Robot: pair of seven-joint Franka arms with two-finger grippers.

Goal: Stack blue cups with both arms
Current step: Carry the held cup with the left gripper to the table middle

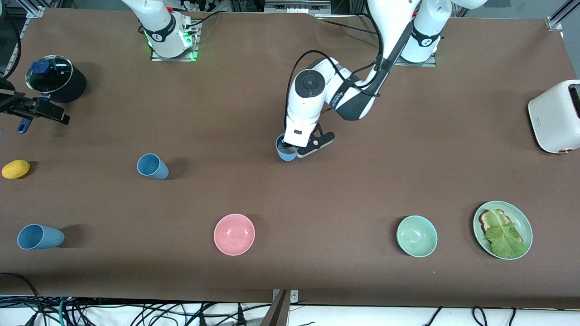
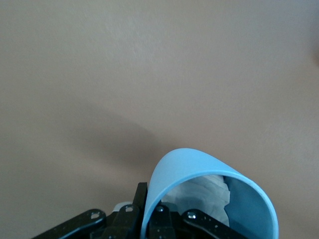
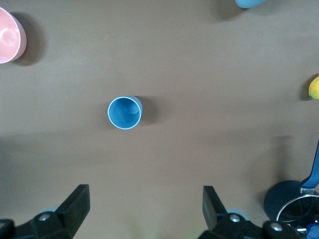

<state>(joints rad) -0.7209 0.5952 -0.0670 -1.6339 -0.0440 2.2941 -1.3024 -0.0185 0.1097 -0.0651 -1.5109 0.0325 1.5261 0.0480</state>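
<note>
My left gripper is holding the light-blue cup. It will let go of it on the bare table (image 1: 284, 155) on my side of the gap between the bowls.
My left gripper (image 1: 292, 151) is shut on the rim wall of a light-blue cup (image 1: 283, 155) near the table's middle, one finger outside the wall and one inside. In the left wrist view that cup (image 2: 199, 167) fills the space at the left gripper (image 2: 149, 201). I cannot tell whether it rests on the table. A second blue cup (image 1: 152, 166) stands upright toward the right arm's end. My right gripper (image 3: 144, 201) is open and empty high above the table, at the left edge of the front view, and that cup (image 3: 124, 112) shows below it. A third blue cup (image 1: 41, 236) sits nearer the front camera.
A pink bowl (image 1: 234, 234), a pale green bowl (image 1: 417, 236) and a plate with lettuce (image 1: 503, 229) line the near edge. A lemon (image 1: 16, 169) and a lidded pot (image 1: 54, 78) sit at the right arm's end. A toaster (image 1: 557, 115) is at the left arm's end.
</note>
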